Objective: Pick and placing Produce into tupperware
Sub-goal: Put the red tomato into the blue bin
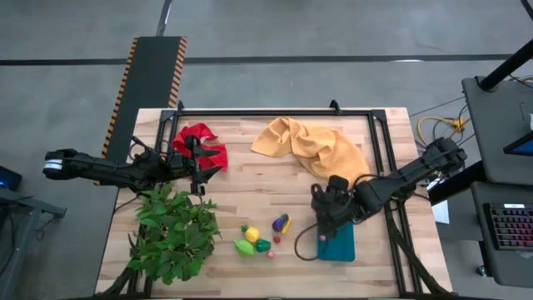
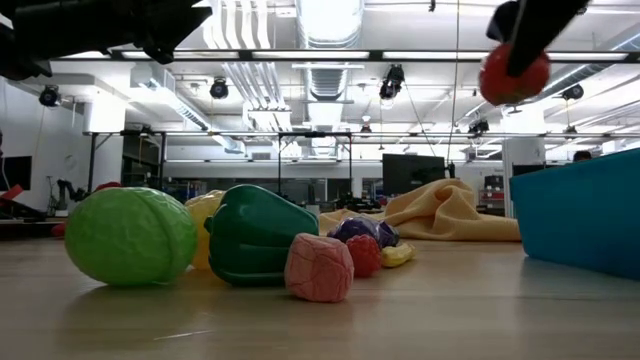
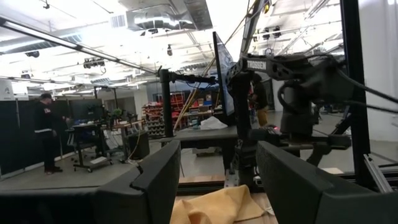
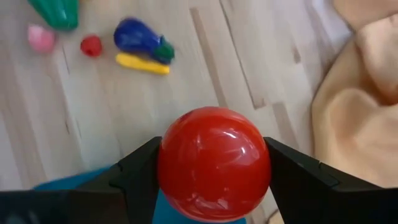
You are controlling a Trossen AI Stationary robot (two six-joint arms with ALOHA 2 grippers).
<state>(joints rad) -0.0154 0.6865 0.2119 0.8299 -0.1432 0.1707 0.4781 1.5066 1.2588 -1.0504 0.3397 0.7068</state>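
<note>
My right gripper needs to release the red ball inside the far end of the teal tupperware [image 1: 330, 222].
My right gripper [image 1: 321, 223] is shut on the red ball [image 4: 214, 163] and hovers over the far-left corner of the teal tupperware [image 1: 339, 244]; in the low view the ball [image 2: 513, 75] is high above the table. The other produce lies on the table left of the tupperware: a lime green piece [image 1: 245, 247], a dark green one [image 1: 262, 245], a yellow one [image 1: 251, 234], a purple one [image 1: 281, 223], a tiny red one [image 1: 276, 239] and a pink one [image 1: 271, 253]. My left gripper [image 3: 217, 186] is open and waits by the red cloth [image 1: 200, 146]. My right gripper pinches the red ball between its two fingers [image 4: 140, 171], one on each side at the ball's widest part [image 4: 171, 165]. The fingers come from above, pointing down. The ball is lifted clear, over the tupperware's edge [image 4: 81, 180].
A leafy green plant [image 1: 171, 233] stands at the near left of the table. A yellow cloth [image 1: 312, 142] lies crumpled at the far right, just behind the right arm. A black frame [image 1: 275, 112] runs along the far and side edges. Bare wood lies between produce and cloths.
</note>
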